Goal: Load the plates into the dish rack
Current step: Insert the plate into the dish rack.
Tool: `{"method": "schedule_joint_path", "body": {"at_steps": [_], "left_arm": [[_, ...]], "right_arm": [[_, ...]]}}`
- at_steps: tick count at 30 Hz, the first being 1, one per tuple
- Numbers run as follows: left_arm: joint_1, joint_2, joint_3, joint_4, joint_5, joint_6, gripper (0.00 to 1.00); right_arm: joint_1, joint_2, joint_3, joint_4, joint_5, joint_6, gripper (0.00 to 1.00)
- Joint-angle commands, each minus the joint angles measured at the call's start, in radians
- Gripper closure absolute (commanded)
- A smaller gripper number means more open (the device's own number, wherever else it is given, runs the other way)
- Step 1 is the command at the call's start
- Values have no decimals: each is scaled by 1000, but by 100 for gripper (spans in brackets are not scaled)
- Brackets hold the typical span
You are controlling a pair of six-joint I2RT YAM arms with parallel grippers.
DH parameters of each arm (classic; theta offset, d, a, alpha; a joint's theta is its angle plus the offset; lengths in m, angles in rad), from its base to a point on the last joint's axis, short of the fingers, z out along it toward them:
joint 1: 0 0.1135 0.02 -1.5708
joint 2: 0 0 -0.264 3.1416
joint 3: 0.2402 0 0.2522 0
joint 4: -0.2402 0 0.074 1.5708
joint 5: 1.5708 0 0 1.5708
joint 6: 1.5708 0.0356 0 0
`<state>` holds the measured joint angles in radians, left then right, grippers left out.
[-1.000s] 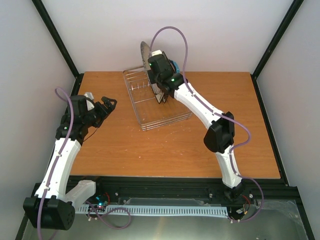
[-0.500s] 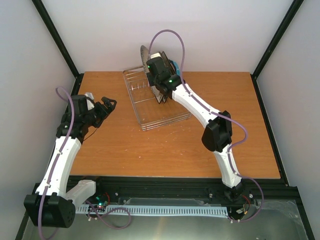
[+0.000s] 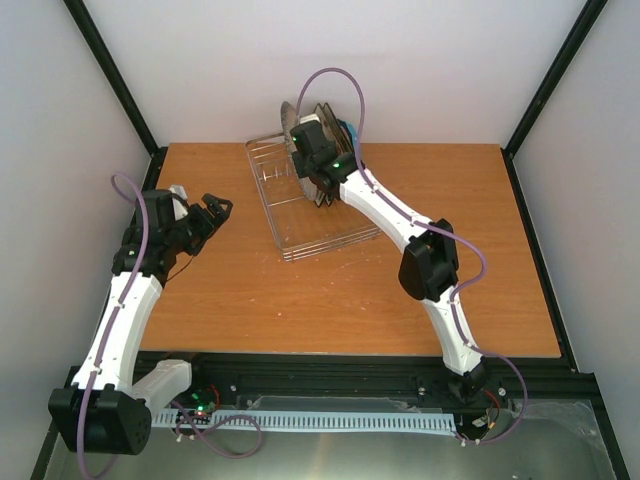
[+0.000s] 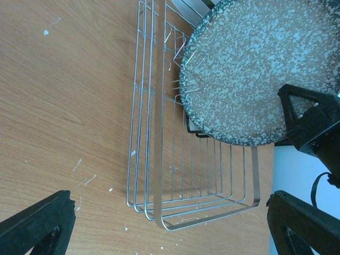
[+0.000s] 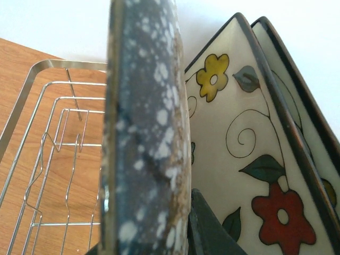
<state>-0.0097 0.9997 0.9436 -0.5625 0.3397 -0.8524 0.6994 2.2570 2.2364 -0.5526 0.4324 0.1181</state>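
The round grey speckled plate, now upright over the rack's far end, will be released by my right gripper in the dish rack slot (image 3: 312, 197) next to the cream flowered plates.
My right gripper (image 3: 307, 152) is shut on the round grey speckled plate (image 3: 288, 113), which it holds upright on edge over the far end of the wire dish rack (image 3: 300, 225). In the right wrist view this plate (image 5: 143, 133) is seen edge-on, with one dark finger (image 5: 210, 231) pressed to its right face. Two square cream flowered plates (image 5: 239, 149) stand upright just behind it. A blue plate (image 3: 351, 131) peeks out past the right arm. My left gripper (image 3: 217, 209) hangs open to the left of the rack and holds nothing. From its wrist I see the rack (image 4: 159, 159) and the grey plate (image 4: 260, 69).
The rack sits at an angle at the back middle of the wooden table (image 3: 400, 300). White walls and black frame posts close in the back and sides. White specks lie on the wood by the rack's near corner (image 4: 85, 180).
My right gripper has lowered the grey plate toward the rack's far end, and the cream plates now show behind it. The left arm has stayed put.
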Motion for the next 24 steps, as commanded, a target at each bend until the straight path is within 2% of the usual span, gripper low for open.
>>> {"method": "schedule_joint_path", "body": {"at_steps": [1, 24], "left_arm": [[11, 6, 51, -12, -4, 26, 0], [13, 16, 50, -4, 4, 22, 0]], "right_arm": [[-11, -43, 42, 197, 36, 54, 97], [-63, -6, 41, 96, 13, 114, 97]]}}
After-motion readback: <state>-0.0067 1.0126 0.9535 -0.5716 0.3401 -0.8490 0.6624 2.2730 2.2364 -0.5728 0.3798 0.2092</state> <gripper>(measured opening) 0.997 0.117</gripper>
